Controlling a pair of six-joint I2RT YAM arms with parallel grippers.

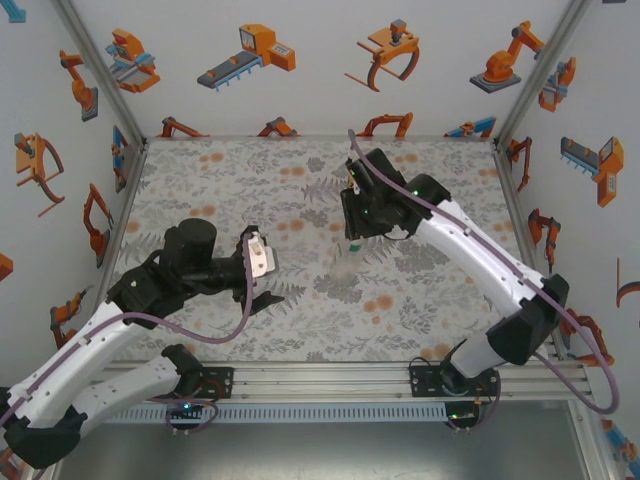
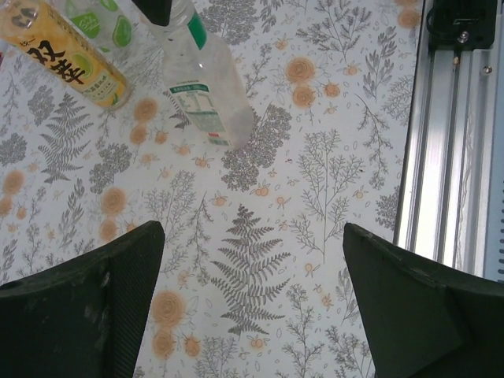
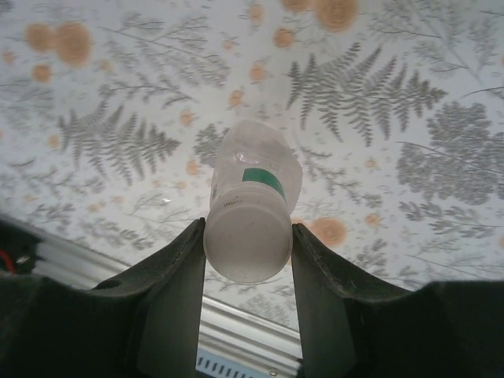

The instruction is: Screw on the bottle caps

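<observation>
I have the white bottle cap and its clear bottle to put down with my right gripper. Next, I set them on the cloth (image 1: 373, 220), close beside the amber bottle.
My right gripper (image 3: 248, 230) is shut on a white bottle cap (image 3: 247, 246) that sits on top of an upright clear bottle (image 3: 260, 167) with a green neck band. From above, this bottle (image 1: 352, 262) hangs from the right gripper (image 1: 352, 238) over the table's middle. In the left wrist view the same clear bottle (image 2: 206, 83) is held in the air near an amber bottle with a yellow label (image 2: 69, 57) and a clear bottle with a green label (image 2: 101, 17). My left gripper (image 2: 252, 236) hangs open over bare tablecloth, left of the bottles (image 1: 262, 268).
A fern-and-flower patterned cloth (image 1: 300, 190) covers the table. The aluminium rail (image 2: 449, 142) runs along the near edge. Printed walls (image 1: 60, 150) enclose the left, back and right sides.
</observation>
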